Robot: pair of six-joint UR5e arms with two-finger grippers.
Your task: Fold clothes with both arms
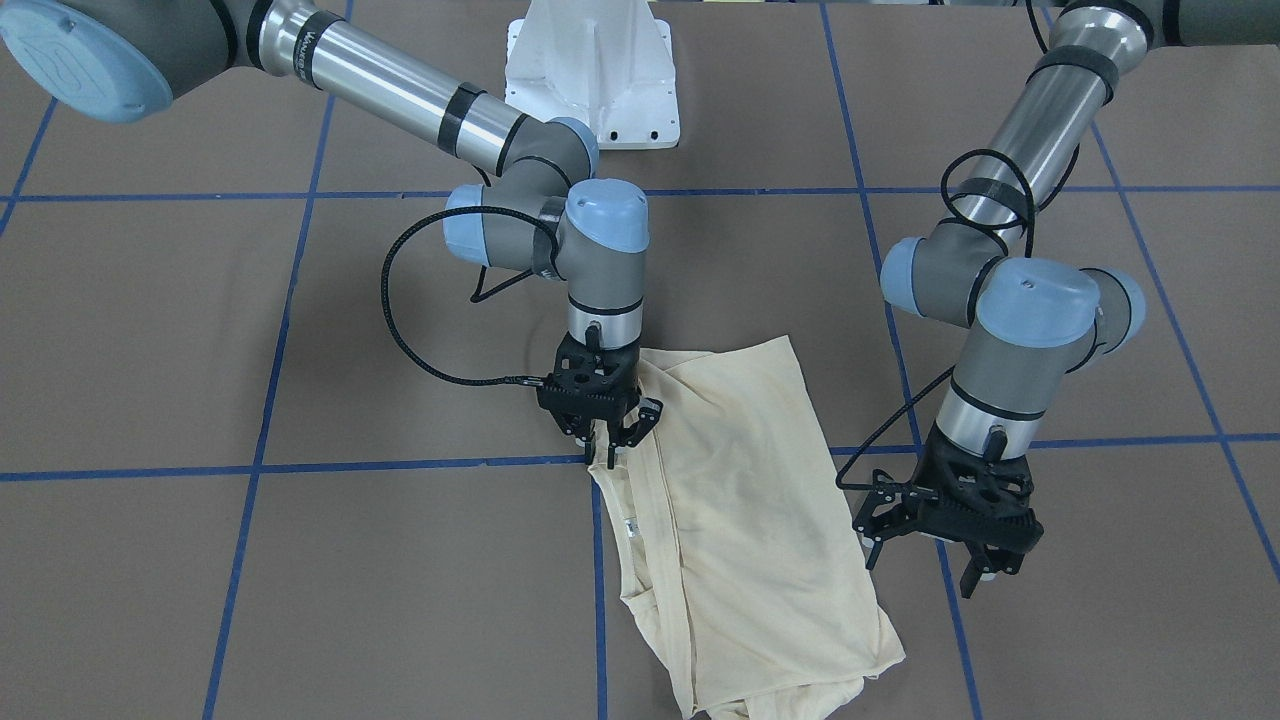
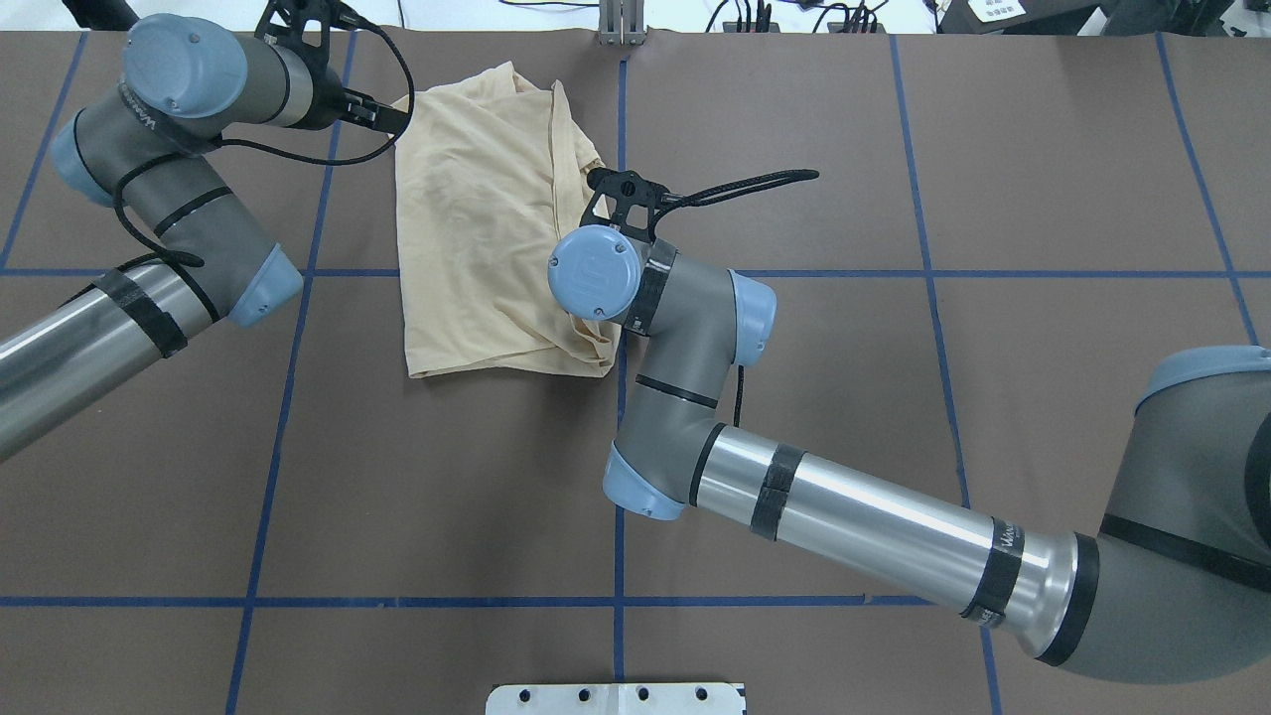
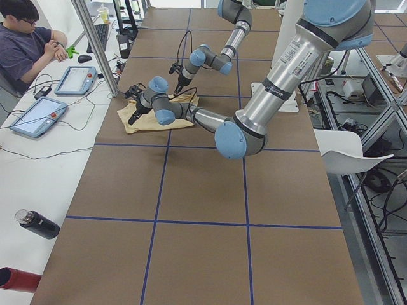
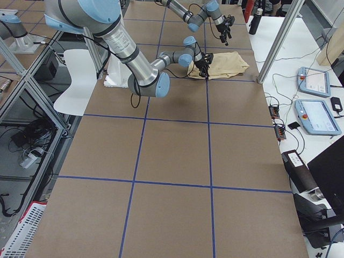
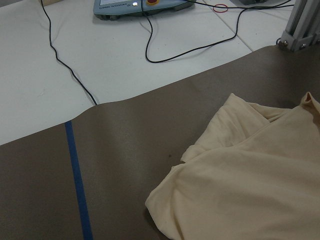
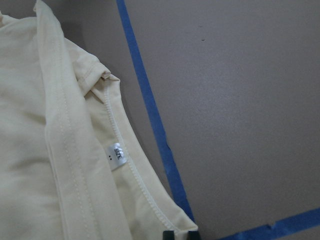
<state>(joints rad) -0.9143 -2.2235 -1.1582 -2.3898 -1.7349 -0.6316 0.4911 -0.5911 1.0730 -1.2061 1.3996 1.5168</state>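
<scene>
My right gripper needs to pull the cream-yellow T-shirt by its edge on the collar side, nearer the pedestal, away from the blue tape crossing [image 1: 608,420] and lower it before letting go.
The pale cream-yellow T-shirt [image 1: 740,500] lies folded lengthwise on the brown table, print hidden, at the far edge [image 2: 477,228]. Its white neck label [image 6: 117,156] shows beside the stitched collar. My right gripper [image 1: 605,452] points straight down at the collar-side edge, its fingertips [image 6: 180,235] shut on the hem just beside a blue tape line. My left gripper [image 1: 925,565] hovers open over bare table beside the shirt's opposite long edge, near its far corner [image 2: 369,70], touching nothing. The left wrist view shows that rumpled shirt corner [image 5: 250,190], bare table and the bench edge beyond, no fingers.
Blue tape lines [image 1: 400,465] grid the table. The white pedestal base [image 1: 590,70] stands at the robot's side. Beyond the far edge are an aluminium post [image 2: 621,20], control pendants [image 5: 135,5] with cables, and a seated person [image 3: 25,44]. Bottles [image 3: 38,223] lie on the side bench.
</scene>
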